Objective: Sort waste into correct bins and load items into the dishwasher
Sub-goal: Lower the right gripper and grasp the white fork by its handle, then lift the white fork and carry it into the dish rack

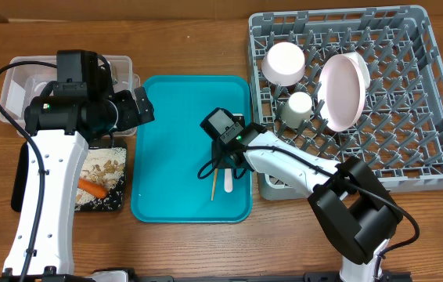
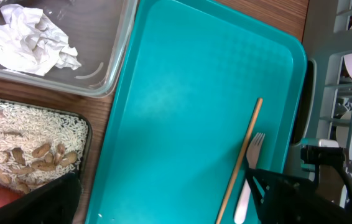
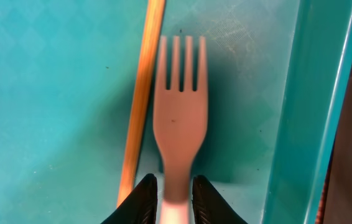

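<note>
My right gripper needs to open, push the wooden chopstick clear, as it lies close beside the white plastic fork, and then close on the fork's handle (image 1: 228, 179) before it lifts.
A white plastic fork (image 3: 179, 118) lies on the teal tray (image 1: 182, 102), tines pointing away, and my right gripper (image 3: 175, 199) is shut on its handle. The wooden chopstick (image 3: 142, 93) lies right beside it on the left. Seen from overhead, the right gripper (image 1: 228, 160) is over the tray's right part, above the fork (image 1: 228, 184) and chopstick (image 1: 214, 186). My left gripper (image 1: 147, 108) hangs open and empty over the tray's left edge. A crumpled napkin (image 2: 27, 37) lies in the clear tub (image 1: 120, 66). The black tray (image 1: 112, 205) holds rice (image 2: 33, 130), nuts and a carrot piece (image 1: 92, 186).
The grey dish rack (image 1: 441, 157) stands on the right with a bowl (image 1: 284, 63), a cup (image 1: 297, 108) and an upright plate (image 1: 343, 90) in it. Its left wall stands close to the teal tray's right rim.
</note>
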Motion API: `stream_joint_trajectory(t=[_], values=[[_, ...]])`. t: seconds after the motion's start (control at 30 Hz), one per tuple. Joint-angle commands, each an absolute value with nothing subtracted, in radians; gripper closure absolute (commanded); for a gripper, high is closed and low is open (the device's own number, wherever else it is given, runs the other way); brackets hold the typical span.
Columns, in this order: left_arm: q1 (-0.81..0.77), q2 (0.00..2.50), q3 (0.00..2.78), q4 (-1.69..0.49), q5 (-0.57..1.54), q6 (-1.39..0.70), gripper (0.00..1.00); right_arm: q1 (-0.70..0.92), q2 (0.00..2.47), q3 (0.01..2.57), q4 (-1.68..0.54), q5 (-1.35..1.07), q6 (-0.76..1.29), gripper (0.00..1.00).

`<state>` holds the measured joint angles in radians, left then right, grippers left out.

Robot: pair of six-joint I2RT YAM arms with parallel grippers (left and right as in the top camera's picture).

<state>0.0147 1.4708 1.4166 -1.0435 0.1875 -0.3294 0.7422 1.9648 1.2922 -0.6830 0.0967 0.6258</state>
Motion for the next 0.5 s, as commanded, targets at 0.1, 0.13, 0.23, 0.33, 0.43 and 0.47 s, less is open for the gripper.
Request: stream_joint_trajectory(t=[0.1, 0.13, 0.23, 0.33, 0.43, 0.47], values=[[0.013, 1.451, 1.442, -1.043, 0.192, -0.321, 0.0, 0.747, 2.005, 1.325, -0.682, 0.057, 0.701, 0.77], [0.013, 1.451, 1.442, -1.043, 0.192, -0.321, 0.0, 0.747, 2.01, 1.325, -0.681, 0.054, 0.709, 0.77], [0.013, 1.451, 1.442, -1.043, 0.192, -0.321, 0.0, 0.741, 2.016, 1.326, -0.677, 0.036, 0.708, 0.77], [0.013, 1.451, 1.442, -1.043, 0.192, -0.321, 0.0, 0.738, 2.016, 1.326, -0.675, 0.031, 0.708, 0.76], [0.013, 1.451, 1.442, -1.043, 0.192, -0.321, 0.0, 0.738, 2.016, 1.326, -0.674, 0.031, 0.708, 0.63], [0.013, 1.451, 1.442, -1.043, 0.192, -0.321, 0.0, 0.738, 2.016, 1.326, -0.674, 0.031, 0.708, 0.58]])
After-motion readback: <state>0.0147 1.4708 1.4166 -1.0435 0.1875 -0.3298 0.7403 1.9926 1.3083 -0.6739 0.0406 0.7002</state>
